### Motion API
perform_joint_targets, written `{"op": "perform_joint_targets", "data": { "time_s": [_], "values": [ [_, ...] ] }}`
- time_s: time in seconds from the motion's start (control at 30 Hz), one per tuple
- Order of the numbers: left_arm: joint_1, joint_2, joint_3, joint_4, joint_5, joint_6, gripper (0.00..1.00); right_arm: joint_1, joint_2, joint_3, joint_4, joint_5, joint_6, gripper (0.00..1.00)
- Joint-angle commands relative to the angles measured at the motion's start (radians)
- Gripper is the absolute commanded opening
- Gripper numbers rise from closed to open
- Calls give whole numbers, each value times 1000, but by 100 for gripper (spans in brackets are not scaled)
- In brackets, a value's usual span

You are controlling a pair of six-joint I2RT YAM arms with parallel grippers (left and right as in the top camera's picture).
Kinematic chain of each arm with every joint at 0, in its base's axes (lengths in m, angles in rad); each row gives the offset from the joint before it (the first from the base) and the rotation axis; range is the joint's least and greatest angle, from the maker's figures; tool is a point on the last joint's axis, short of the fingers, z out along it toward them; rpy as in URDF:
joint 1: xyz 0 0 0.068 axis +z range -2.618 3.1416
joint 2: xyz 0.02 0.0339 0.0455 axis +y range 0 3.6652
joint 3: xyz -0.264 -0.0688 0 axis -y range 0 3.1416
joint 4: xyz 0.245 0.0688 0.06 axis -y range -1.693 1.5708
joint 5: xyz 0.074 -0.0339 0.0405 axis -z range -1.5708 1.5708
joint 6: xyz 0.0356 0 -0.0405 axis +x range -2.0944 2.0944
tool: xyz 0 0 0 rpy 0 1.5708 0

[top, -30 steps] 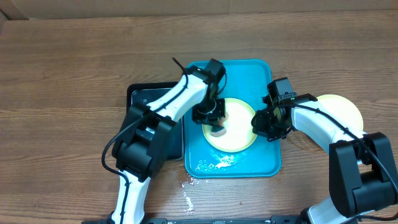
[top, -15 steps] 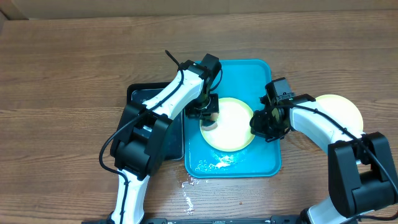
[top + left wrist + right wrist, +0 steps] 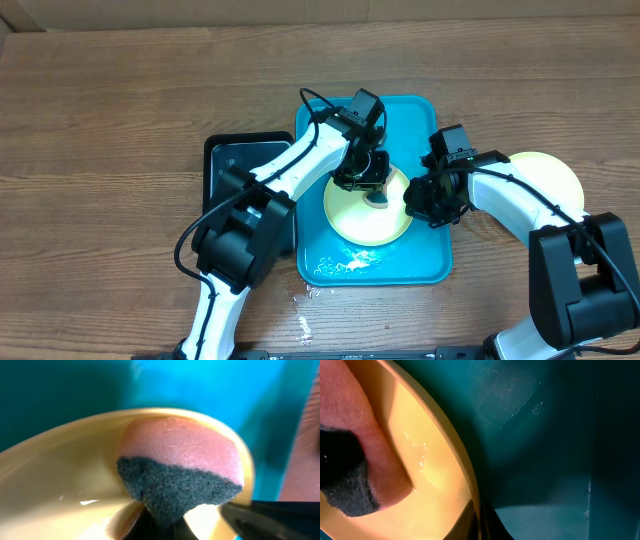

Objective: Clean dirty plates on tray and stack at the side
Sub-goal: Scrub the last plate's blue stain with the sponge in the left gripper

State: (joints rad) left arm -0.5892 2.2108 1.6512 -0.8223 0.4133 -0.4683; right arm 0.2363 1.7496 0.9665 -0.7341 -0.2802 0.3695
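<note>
The pink sponge will leave my left gripper near the middle of the black tray (image 3: 242,209), beside the turquoise tray.
A pale plate (image 3: 358,218) with a yellow-green rim lies in the turquoise tray (image 3: 418,118). My left gripper (image 3: 373,188) is shut on a pink sponge with a dark scouring side (image 3: 180,465) and presses it on the plate's (image 3: 55,480) upper right part. My right gripper (image 3: 424,200) is shut on the plate's right rim (image 3: 476,510). The sponge (image 3: 350,460) and the tray floor (image 3: 545,435) also show in the right wrist view. Another pale plate (image 3: 552,175) lies on the table to the right of the tray, partly hidden by my right arm.
A black tray (image 3: 232,158) stands against the turquoise tray's left side, partly under my left arm. Water drops lie on the turquoise tray's front (image 3: 345,263) and on the wooden table (image 3: 300,305) just in front of it.
My left gripper has carried the sponge from the plate's left edge across to its upper right part. My right gripper has kept still on the rim.
</note>
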Motion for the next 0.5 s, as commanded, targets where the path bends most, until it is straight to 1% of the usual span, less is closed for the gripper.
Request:
{"op": "perform_joint_targets", "data": {
  "time_s": [0.0,0.1,0.17,0.3,0.47],
  "values": [
    [29,13,11,-57,-169,-13,4,0,12,-5,-4,32,-11,4],
    [58,13,11,-136,-318,-31,4,0,11,-5,-4,32,-11,4],
    [81,13,12,-191,-361,-30,4,0,12,-5,-3,32,-11,4],
    [119,12,12,-288,-373,-30,4,0,11,-5,4,32,-11,4],
    [125,12,13,-381,-393,-29,4,0,11,-5,7,32,-11,4]
  ]
}}
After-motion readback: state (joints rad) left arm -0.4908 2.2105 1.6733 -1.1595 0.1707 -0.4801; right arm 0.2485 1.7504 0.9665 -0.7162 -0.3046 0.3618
